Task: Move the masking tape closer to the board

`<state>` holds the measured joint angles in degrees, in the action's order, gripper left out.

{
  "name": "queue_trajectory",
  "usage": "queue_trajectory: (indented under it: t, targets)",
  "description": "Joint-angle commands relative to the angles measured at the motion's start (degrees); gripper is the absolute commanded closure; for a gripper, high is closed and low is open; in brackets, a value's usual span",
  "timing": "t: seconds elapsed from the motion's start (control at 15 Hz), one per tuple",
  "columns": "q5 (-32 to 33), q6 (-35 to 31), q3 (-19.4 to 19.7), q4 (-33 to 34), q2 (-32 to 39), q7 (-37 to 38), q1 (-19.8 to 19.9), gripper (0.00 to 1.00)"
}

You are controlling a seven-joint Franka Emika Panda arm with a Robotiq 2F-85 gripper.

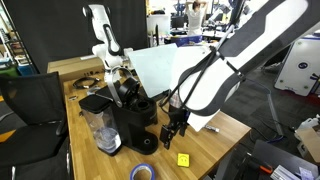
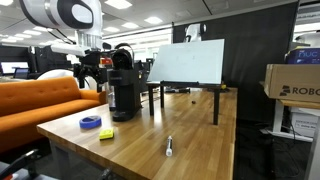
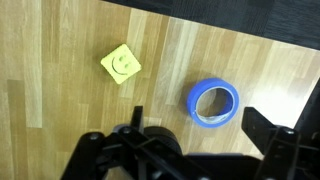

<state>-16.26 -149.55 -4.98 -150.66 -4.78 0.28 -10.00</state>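
Note:
My gripper goes next to the masking tape's side [image 1: 150, 167] [image 3: 194, 112] nearest the black coffee machine. It should close there.
The masking tape, a small blue roll, lies flat on the wooden table near its front edge in both exterior views [image 1: 143, 172] [image 2: 91, 122]. In the wrist view the tape [image 3: 213, 102] lies just beyond and between my two fingers. My gripper [image 3: 200, 125] is open and empty. It hangs well above the table in both exterior views [image 1: 175, 128] [image 2: 88, 78]. The board [image 1: 165, 68] [image 2: 187, 62], a large tilted white panel on black legs, stands about mid-table, well away from the tape.
A yellow square block [image 3: 121, 63] [image 1: 183, 159] [image 2: 106, 133] lies beside the tape. A black coffee machine [image 1: 125, 115] [image 2: 125, 85] stands between tape and board. A marker pen [image 2: 169, 146] lies mid-table. The table edge [image 3: 230, 35] is close beyond the tape.

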Motion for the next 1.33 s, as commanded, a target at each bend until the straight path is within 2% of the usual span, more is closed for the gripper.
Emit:
queue_trajectory:
  t: [0.0,0.73,1.27]
  targets:
    - [-2.66,-7.10,-1.52,0.24,4.82,-2.61,-0.47,0.00]
    - [2.25,-28.73,-6.62,1.55,20.66,1.97,0.07,0.00]
    - [6.40,-37.22,-4.43,7.71,31.53,6.83,-1.83,0.00]
